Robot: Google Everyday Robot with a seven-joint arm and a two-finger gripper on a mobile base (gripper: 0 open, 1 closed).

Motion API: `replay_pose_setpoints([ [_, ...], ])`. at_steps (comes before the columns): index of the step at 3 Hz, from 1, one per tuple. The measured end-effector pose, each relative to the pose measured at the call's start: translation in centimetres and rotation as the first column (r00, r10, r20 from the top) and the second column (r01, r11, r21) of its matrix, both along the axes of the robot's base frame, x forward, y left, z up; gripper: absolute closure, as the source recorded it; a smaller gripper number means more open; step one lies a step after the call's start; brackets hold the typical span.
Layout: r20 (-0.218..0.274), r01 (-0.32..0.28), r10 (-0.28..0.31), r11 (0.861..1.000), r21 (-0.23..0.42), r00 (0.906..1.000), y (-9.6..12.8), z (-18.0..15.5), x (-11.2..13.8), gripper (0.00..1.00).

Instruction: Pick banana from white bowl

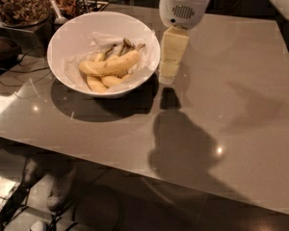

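Observation:
My gripper needs to next move to the middle of the longest banana (115, 66), on top in the white bowl, and close there.
The white bowl (67, 37) stands on the grey table at the upper left, lined with crinkled white paper. Three yellow bananas lie in it. The banana (111, 64), longest and thickest, lies on top with its brownish stem end toward the bowl's right rim. My gripper (167, 76) hangs from the white arm just right of the bowl's rim, above the table, with nothing seen in it. It is apart from the banana.
A glass jar of nuts (17, 3) stands behind the bowl at the top left, with utensils (55, 11) and dark cables beside it. The table's (231, 105) near edge runs along the bottom, with floor below.

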State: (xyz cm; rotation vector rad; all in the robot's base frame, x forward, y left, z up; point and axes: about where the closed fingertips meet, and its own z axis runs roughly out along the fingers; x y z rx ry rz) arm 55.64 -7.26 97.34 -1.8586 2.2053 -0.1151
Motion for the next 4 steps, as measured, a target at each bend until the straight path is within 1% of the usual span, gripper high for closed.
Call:
replay_pose_setpoints([
  [1,-0.007,-0.071,0.071,0.997,-0.011,0.9975,4.1,-0.1,2.9,0.0],
  [2,-0.035,-0.135,0.135,0.991,-0.005,0.9902,7.5,-1.4,4.7,0.0],
  [3,-0.062,-0.192,0.192,0.981,-0.002,0.9795,10.2,-2.8,5.6,0.0],
  [4,-0.081,-0.24,0.239,0.971,-0.007,0.9677,12.5,-4.1,6.5,0.12],
])
